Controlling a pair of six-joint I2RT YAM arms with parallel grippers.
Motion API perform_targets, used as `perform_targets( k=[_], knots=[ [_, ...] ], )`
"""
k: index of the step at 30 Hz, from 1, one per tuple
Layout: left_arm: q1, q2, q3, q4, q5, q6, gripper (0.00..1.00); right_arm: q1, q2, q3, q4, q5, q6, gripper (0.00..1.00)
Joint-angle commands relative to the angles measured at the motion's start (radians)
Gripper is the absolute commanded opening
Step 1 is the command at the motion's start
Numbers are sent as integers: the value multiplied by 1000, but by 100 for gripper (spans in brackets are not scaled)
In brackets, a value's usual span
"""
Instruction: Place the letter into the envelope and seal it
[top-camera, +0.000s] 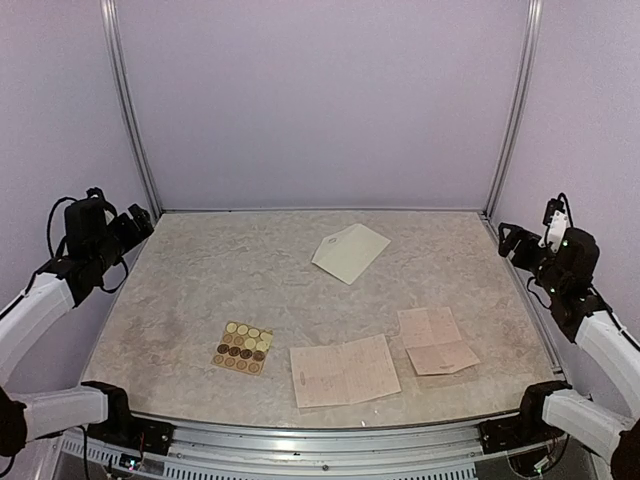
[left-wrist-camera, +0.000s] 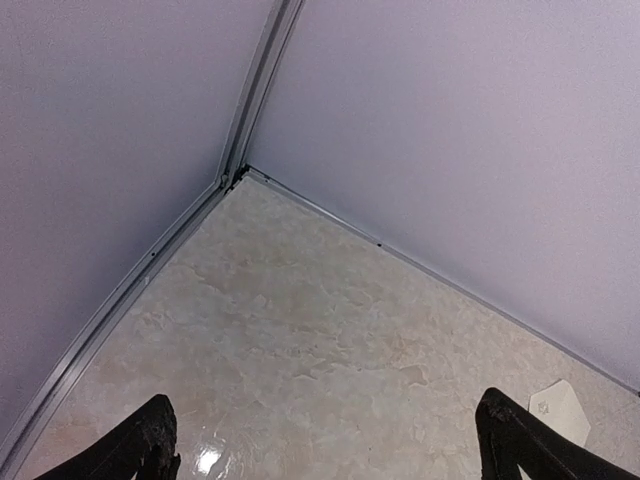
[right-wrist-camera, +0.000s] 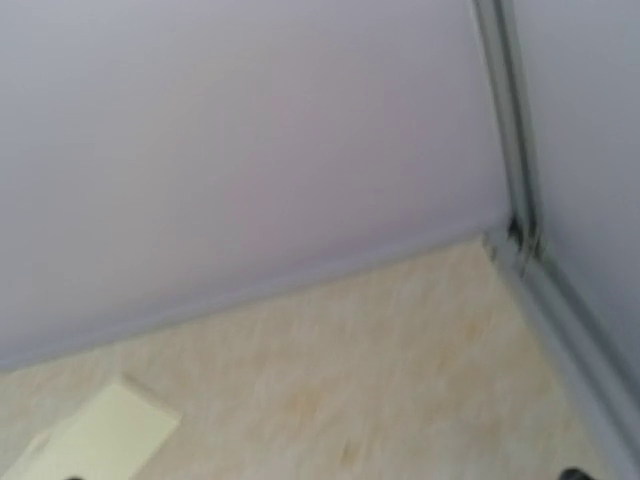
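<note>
I should next move my right gripper to the folded letter sheet and close it on its near half's side edge (top-camera: 471, 351), the one that faces my right arm.
The cream envelope (top-camera: 350, 252) lies flat on the far middle of the table, and one corner of it (left-wrist-camera: 560, 410) shows in the left wrist view. In the blurred right wrist view the envelope (right-wrist-camera: 100, 435) sits at the lower left. Two pinkish lined letter sheets lie near the front: a flat one (top-camera: 345, 371) and a folded one (top-camera: 436, 342). My left gripper (top-camera: 135, 225) hovers over the far left edge, open, its fingertips (left-wrist-camera: 150, 445) wide apart over bare table. My right gripper (top-camera: 507, 240) hovers at the far right edge, open and holding nothing.
A tan card of round stickers (top-camera: 242, 347) lies left of the flat sheet. Lilac walls with metal corner posts (top-camera: 130, 110) enclose the marbled table (top-camera: 230, 270) on three sides. A metal rail (top-camera: 330, 432) runs along the near edge.
</note>
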Motion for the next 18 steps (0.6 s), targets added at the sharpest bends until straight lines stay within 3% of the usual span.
perform_targets(
  k=[1, 9, 18],
  knots=[
    [-4, 25, 99, -217, 7, -27, 99, 1, 22, 47, -182, -104, 115, 100],
    [-5, 8, 73, -310, -4, 79, 99, 7, 109, 9, -317, -330, 271, 100],
    [-15, -66, -10, -193, 102, 167, 99, 148, 167, -19, -514, -256, 399, 92]
  ],
)
